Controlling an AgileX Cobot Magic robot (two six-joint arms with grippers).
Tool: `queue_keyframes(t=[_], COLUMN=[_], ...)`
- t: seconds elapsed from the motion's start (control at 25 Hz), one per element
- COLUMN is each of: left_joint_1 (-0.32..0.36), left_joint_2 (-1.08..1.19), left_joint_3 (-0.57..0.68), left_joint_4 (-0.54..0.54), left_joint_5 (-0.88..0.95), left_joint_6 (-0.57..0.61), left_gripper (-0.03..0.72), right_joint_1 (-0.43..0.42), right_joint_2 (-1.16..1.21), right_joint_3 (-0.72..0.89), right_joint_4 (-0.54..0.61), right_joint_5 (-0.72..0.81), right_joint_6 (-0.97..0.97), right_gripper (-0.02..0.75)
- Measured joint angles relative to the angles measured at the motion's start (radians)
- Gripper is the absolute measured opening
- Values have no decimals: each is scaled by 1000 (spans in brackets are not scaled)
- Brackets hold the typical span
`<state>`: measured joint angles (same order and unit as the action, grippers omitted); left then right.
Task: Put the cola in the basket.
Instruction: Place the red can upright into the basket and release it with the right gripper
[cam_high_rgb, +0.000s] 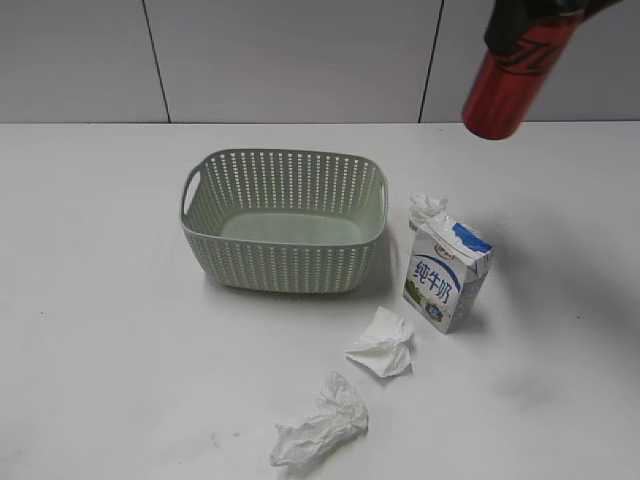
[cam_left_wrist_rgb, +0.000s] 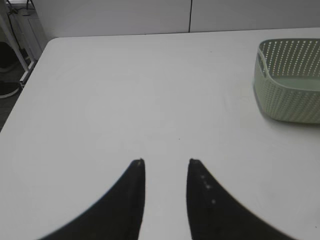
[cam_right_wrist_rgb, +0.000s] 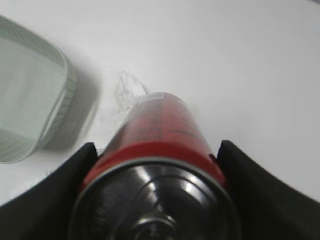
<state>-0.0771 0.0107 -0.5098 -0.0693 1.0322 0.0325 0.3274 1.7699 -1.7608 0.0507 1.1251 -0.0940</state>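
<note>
Next, my right gripper stands the cola can on the basket's bottom near the middle (cam_high_rgb: 303, 238), a little toward the milk carton. The cola can now hangs tilted high in the air.
The red cola can (cam_high_rgb: 510, 80) hangs tilted high in the air at the upper right, up and to the right of the basket. My right gripper (cam_high_rgb: 535, 22) is shut on its upper end at the top edge of the exterior view. In the right wrist view the can (cam_right_wrist_rgb: 160, 125) fills the space between the two black fingers (cam_right_wrist_rgb: 155, 150). The sage-green basket (cam_high_rgb: 285, 262) stands empty at the table's middle; it also shows in the left wrist view (cam_left_wrist_rgb: 287, 95) and the right wrist view (cam_right_wrist_rgb: 55, 120). My left gripper (cam_left_wrist_rgb: 165, 162) is open and empty over bare table, left of the basket.
A white-and-blue milk carton (cam_high_rgb: 447, 274) stands right of the basket. Crumpled tissues lie behind the carton (cam_high_rgb: 428, 208), in front of the basket (cam_high_rgb: 383, 344) and near the front edge (cam_high_rgb: 320, 424). The table's left edge (cam_left_wrist_rgb: 22, 95) shows in the left wrist view.
</note>
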Motion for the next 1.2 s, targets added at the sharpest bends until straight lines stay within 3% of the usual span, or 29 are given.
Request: queue_keyframes(t=[0.28, 0.52, 1.2], left_joint_1=[0, 0, 0], left_joint_2=[0, 0, 0], left_joint_3=[0, 0, 0], left_joint_4=[0, 0, 0], left_joint_5=[0, 0, 0], left_joint_6=[0, 0, 0], left_gripper=[228, 228, 228], right_joint_1=[211, 321, 345], right_joint_2=[36, 158, 421], right_joint_3=[-37, -75, -101], right_joint_4=[-17, -22, -24], right_joint_5=[-69, -73, -217], right_joint_6=[-7, -7, -15], right_gripper=[522, 522, 522])
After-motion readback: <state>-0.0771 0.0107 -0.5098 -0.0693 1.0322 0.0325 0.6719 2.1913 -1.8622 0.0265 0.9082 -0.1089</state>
